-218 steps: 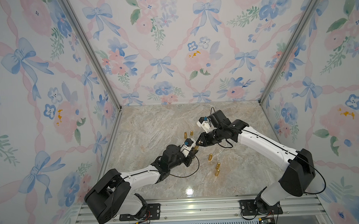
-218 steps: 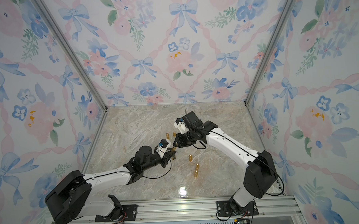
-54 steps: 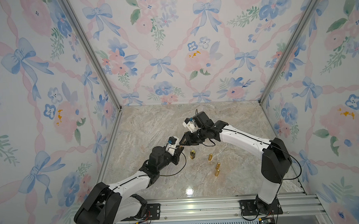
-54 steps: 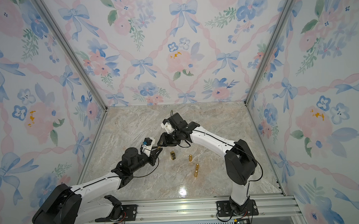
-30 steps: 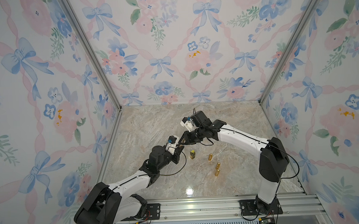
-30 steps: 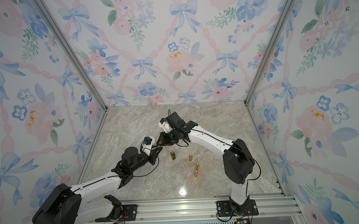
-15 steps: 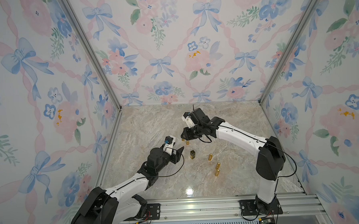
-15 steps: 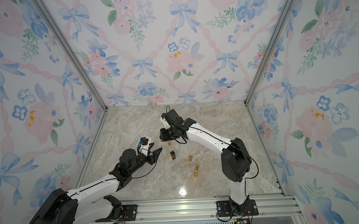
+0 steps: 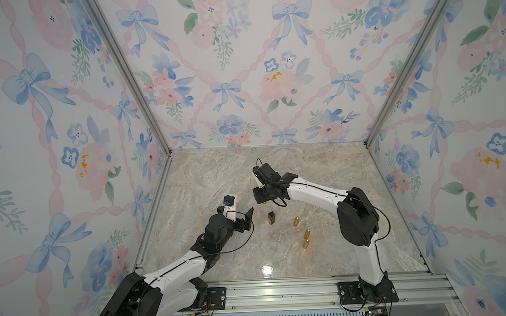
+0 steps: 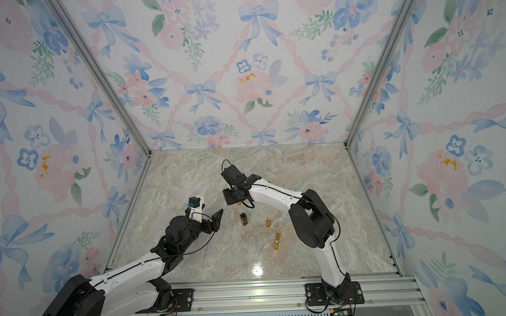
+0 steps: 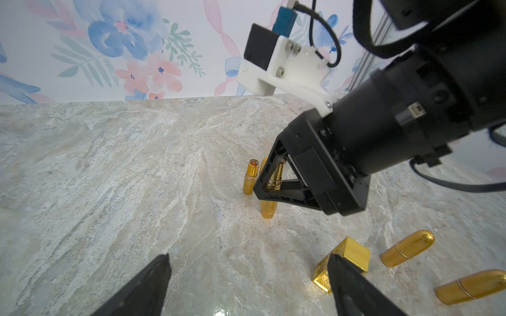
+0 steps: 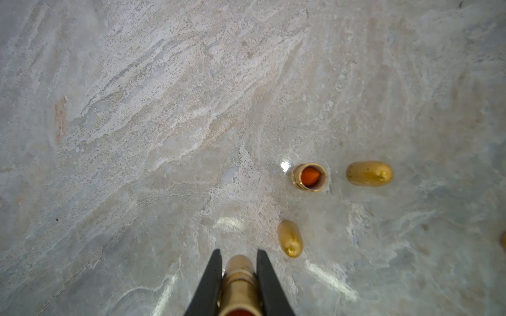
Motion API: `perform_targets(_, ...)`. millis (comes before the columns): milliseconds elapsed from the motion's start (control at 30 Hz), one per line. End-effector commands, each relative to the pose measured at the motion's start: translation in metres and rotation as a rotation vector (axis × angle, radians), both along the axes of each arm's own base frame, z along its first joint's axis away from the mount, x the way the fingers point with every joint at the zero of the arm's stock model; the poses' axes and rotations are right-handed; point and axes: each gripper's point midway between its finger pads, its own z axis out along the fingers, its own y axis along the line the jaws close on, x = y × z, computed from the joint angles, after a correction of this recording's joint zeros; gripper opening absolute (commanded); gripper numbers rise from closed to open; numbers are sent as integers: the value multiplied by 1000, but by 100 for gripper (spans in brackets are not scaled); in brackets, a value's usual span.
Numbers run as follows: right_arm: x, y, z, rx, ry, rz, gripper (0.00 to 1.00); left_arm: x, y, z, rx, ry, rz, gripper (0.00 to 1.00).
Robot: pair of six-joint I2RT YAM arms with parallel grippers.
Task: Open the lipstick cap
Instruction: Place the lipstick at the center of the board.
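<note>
My right gripper has the gold lipstick. It will release that lipstick on the marble (image 9: 255, 206) (image 12: 223, 220) between the uncapped gold lipstick and my left gripper.
My right gripper (image 12: 238, 253) is shut on a gold lipstick (image 12: 238, 284). Its rounded cap end (image 12: 238, 264) pokes out past the fingertips toward the table, and red shows at the near end. In the left wrist view the held lipstick (image 11: 276, 175) hangs upright with its lower gold end (image 11: 267, 209) above the marble. In both top views the right gripper (image 9: 262, 198) (image 10: 231, 199) hovers mid-table. My left gripper (image 11: 247, 257) (image 9: 242, 220) (image 10: 210, 222) is open and empty, in front and to the left of it.
An uncapped gold lipstick (image 12: 310, 176) (image 11: 251, 177) stands beside the right gripper, orange inside. Gold bullet shapes (image 12: 369, 173) (image 12: 290, 239) stand near it. A square gold case (image 11: 350, 253) (image 9: 271, 218) lies by my left gripper's right finger. More gold bullets (image 9: 296, 221) (image 9: 306, 238) lie to the right.
The left gripper has opened from shut and drawn back toward the front, away from the right gripper. The right gripper stays shut on the lipstick and has tipped it down toward the table.
</note>
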Motion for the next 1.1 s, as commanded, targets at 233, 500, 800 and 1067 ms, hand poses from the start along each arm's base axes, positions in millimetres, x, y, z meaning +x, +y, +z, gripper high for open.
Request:
perform_targets(233, 15, 23, -14, -45, -123, 39, 16, 5, 14, -5, 0, 10, 86, 98)
perform_targets(500, 18, 26, -30, -69, -139, 50, 16, 6, 19, -4, -2, 9, 112, 98)
perform_targets(800, 14, 31, -45, -93, -151, 79, 16, 7, 17, -7, -1, 20, 107, 98)
perform_targets(1067, 12, 28, -54, -105, -149, 86, 16, 7, 18, -6, -2, 18, 111, 98)
